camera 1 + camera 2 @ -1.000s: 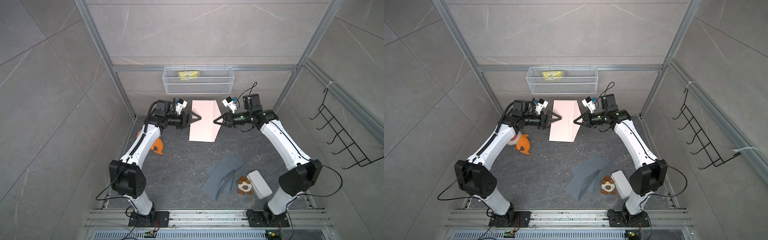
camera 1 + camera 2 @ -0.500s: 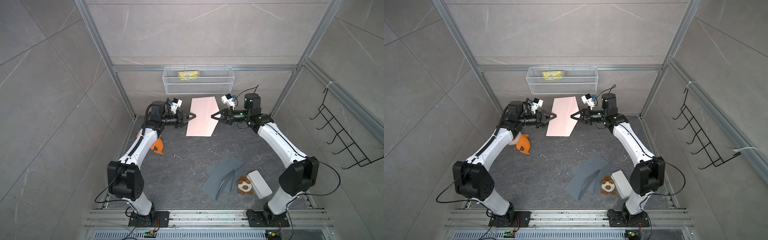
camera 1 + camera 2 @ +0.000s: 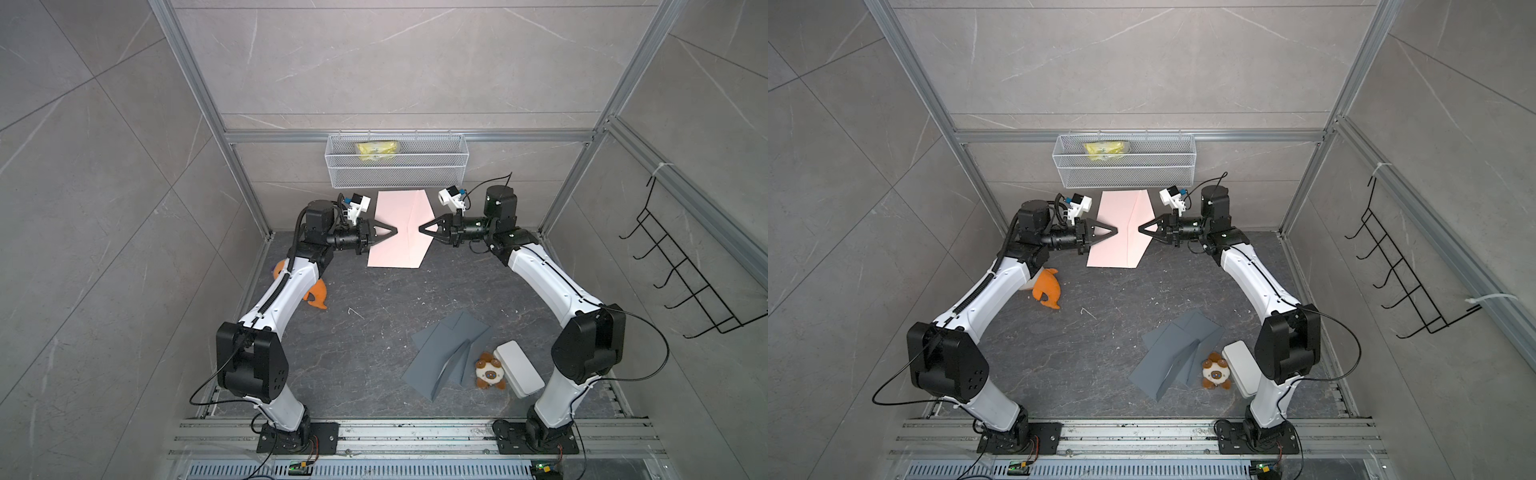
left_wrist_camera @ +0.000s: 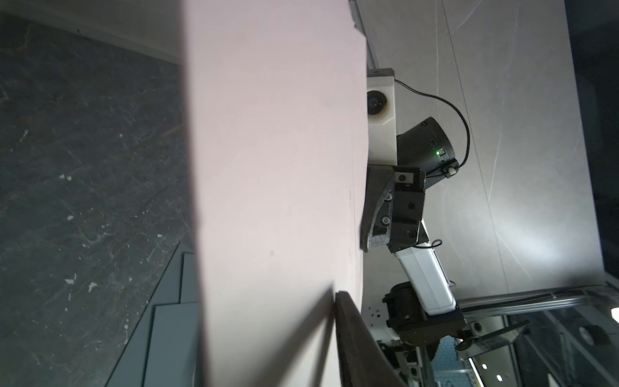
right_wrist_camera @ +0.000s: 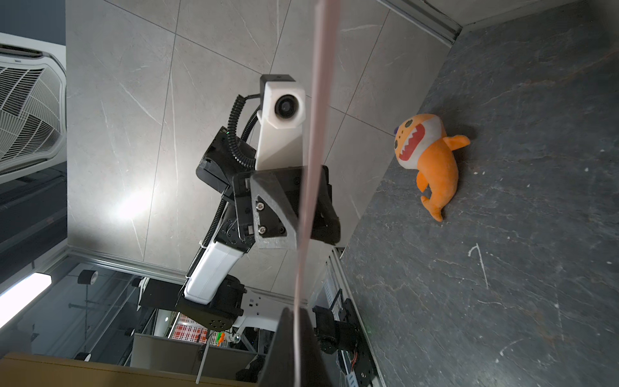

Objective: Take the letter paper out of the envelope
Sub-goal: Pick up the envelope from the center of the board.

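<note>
My right gripper crowds the envelope's opening, pinching mid-fold on its flap, so it should regrip near the flap's lower end (image 3: 420,255) before my left gripper reaches in.
A pink envelope (image 3: 392,253) (image 3: 1113,249) hangs upright in the air near the back wall, its flap folded out toward the right arm. My left gripper (image 3: 395,230) (image 3: 1116,230) is closing on the envelope's body from the left. In the left wrist view the pink sheet (image 4: 274,167) fills the middle, one finger (image 4: 351,335) lies against it and the other is hidden behind it. My right gripper (image 3: 420,228) (image 3: 1140,228) is shut on the flap; in its wrist view the thin pink edge (image 5: 313,160) runs between both fingers. The letter paper does not show apart from the envelope.
An orange shark plush (image 3: 316,293) (image 5: 432,160) lies by the left arm. Grey folded sheets (image 3: 446,353), a small brown plush (image 3: 490,372) and a white box (image 3: 519,368) sit at the front right. A wire basket (image 3: 395,166) hangs on the back wall, a black rack (image 3: 685,270) on the right wall.
The left gripper has gone from wide open to partly closed on the envelope. Both arms and the envelope have shifted slightly up and toward the back wall.
</note>
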`<action>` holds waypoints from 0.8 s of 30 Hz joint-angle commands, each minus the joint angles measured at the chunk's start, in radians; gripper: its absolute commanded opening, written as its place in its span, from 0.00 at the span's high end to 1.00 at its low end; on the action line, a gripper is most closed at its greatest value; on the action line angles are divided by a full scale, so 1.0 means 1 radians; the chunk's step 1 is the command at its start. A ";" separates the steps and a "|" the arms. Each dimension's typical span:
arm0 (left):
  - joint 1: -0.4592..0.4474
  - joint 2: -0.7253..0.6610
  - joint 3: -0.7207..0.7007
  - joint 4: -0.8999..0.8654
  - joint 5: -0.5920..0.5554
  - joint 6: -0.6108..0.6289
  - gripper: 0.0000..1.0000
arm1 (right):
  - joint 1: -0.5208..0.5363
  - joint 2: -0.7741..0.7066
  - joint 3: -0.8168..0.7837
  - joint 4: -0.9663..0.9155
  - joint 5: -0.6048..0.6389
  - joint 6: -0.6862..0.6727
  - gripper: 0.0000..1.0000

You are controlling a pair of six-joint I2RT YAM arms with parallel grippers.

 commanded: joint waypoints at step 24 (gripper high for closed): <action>-0.043 -0.034 0.002 0.290 -0.060 -0.303 1.00 | 0.005 -0.115 -0.274 0.271 0.215 0.148 0.49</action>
